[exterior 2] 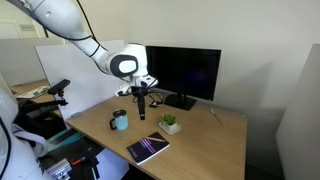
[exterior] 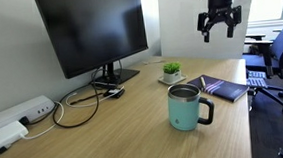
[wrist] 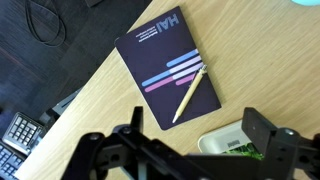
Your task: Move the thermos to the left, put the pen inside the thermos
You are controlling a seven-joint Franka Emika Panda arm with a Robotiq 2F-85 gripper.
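Observation:
Next, the gripper moves down to the light-coloured pen on the dark notebook and closes around the middle of the pen's body (exterior: 203,83) (wrist: 188,97).
The teal thermos (exterior: 187,106) with a dark handle stands upright on the wooden desk; it also shows in an exterior view (exterior 2: 119,121). The light-coloured pen (wrist: 188,93) lies on a dark notebook (wrist: 168,65) in the wrist view. My gripper (exterior: 219,23) hangs high above the desk, over the notebook and plant area, well apart from the thermos. In the wrist view its fingers (wrist: 180,150) are spread wide with nothing between them. It also shows in an exterior view (exterior 2: 141,105).
A small potted plant (exterior: 171,72) on a white tray stands between the thermos and a monitor (exterior: 93,32). The notebook (exterior: 222,86) lies near the desk edge. A power strip (exterior: 24,115) and cables lie by the wall. Office chairs (exterior: 271,60) stand beyond the desk.

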